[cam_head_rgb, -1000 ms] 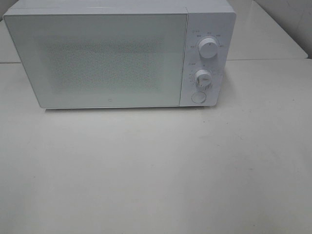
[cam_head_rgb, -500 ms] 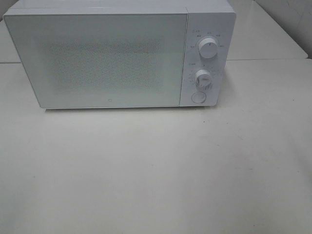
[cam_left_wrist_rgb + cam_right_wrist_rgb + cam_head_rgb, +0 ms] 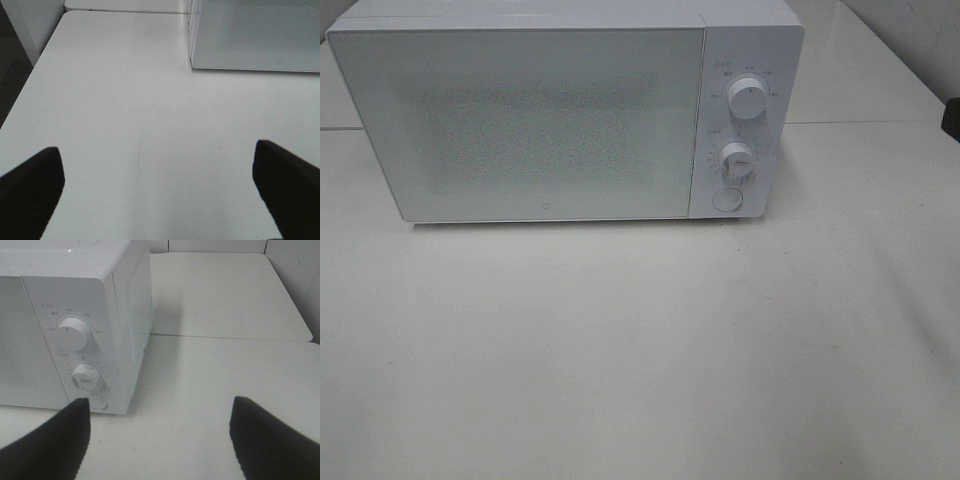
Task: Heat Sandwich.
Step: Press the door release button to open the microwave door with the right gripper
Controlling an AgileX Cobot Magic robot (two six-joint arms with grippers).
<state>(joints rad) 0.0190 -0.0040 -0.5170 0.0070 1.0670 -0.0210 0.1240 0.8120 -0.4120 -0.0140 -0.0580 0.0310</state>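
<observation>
Next, my right gripper closes empty in front of the microwave's round button [image 3: 728,200] [image 3: 97,401] below the lower knob, because its closed fingers should press that button.
The sandwich is out of view in every frame. A white microwave [image 3: 550,120] stands at the back of the table with its door [image 3: 520,125] closed. In the left wrist view my left gripper [image 3: 157,167] is open over bare tabletop, with the microwave's front corner [image 3: 255,35] ahead of it. My right gripper [image 3: 160,415] is open too, nothing between its fingers, facing the microwave's control panel [image 3: 75,325]. Only a dark bit of the right arm [image 3: 952,118] shows at the right edge of the exterior view.
The control panel has an upper knob [image 3: 748,100], a lower knob [image 3: 737,162] and a round button [image 3: 726,199]. The white table [image 3: 640,350] stretches in front of the microwave. A seam between tabletops [image 3: 870,122] runs behind on the right.
A dark piece of the right arm has come into the exterior view at the right edge. The microwave has not moved.
</observation>
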